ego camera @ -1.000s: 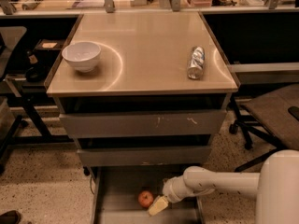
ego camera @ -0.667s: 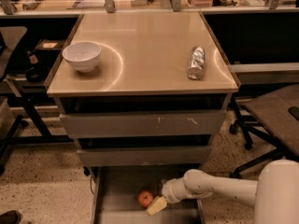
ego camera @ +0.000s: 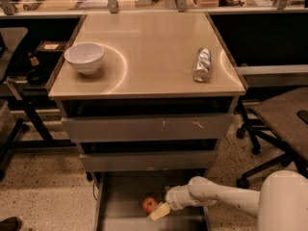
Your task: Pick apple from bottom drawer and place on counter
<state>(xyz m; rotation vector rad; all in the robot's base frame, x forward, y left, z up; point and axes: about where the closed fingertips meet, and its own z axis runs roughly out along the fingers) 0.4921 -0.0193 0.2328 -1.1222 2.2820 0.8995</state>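
Next, my gripper closes around the lower half of the apple (ego camera: 150, 208) in the open bottom drawer.
A small red-orange apple (ego camera: 149, 204) lies in the open bottom drawer (ego camera: 120, 201) of the cabinet, near the drawer's middle. My gripper (ego camera: 159, 211) reaches into the drawer from the right on a white arm and sits right beside the apple, at its lower right, a pale fingertip (ego camera: 159, 211) touching or nearly touching it. The counter (ego camera: 149, 57) is the glossy beige top of the cabinet, well above the drawer.
A white bowl (ego camera: 84, 57) stands at the counter's left and a silver can (ego camera: 202, 64) lies at its right. Two shut drawers sit above the open one. An office chair (ego camera: 279, 124) stands to the right, and cluttered desks run behind.
The gripper has stayed beside the apple in the drawer; the arm has shifted slightly. The apple has not visibly moved.
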